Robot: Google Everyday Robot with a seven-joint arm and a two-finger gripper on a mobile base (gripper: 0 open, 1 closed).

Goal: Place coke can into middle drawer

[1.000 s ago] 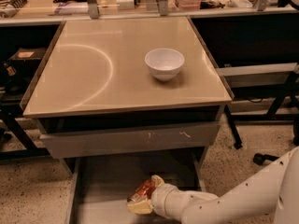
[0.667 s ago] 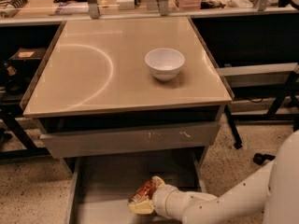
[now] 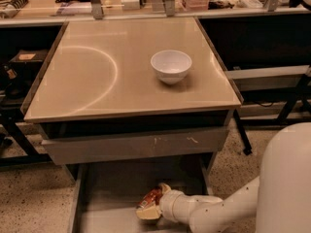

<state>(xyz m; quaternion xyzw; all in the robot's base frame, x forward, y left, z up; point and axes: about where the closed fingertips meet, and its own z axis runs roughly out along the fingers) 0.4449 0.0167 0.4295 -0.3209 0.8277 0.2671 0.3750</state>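
Observation:
The coke can, now still held above the drawer's bottom, will be lowered and let go by my gripper near the middle of the open middle drawer's grey bottom [image 3: 144, 198].
The coke can [image 3: 152, 197] is small and red, and only part of it shows in my gripper [image 3: 149, 207]. The gripper is shut on the can and holds it low inside the open middle drawer [image 3: 109, 193], right of the middle of the drawer's grey floor. I cannot tell whether the can touches the floor. My white arm [image 3: 209, 211] reaches in from the lower right.
A white bowl [image 3: 170, 66] stands on the tan tabletop [image 3: 97, 76]. A drawer with pale scratches on its front [image 3: 136, 147] is slightly open above the middle one. Cluttered shelves lie behind, table legs stand to both sides, and the floor is speckled.
The gripper and can stay almost where they were in the drawer. My white arm and body at the right have shifted slightly to the left.

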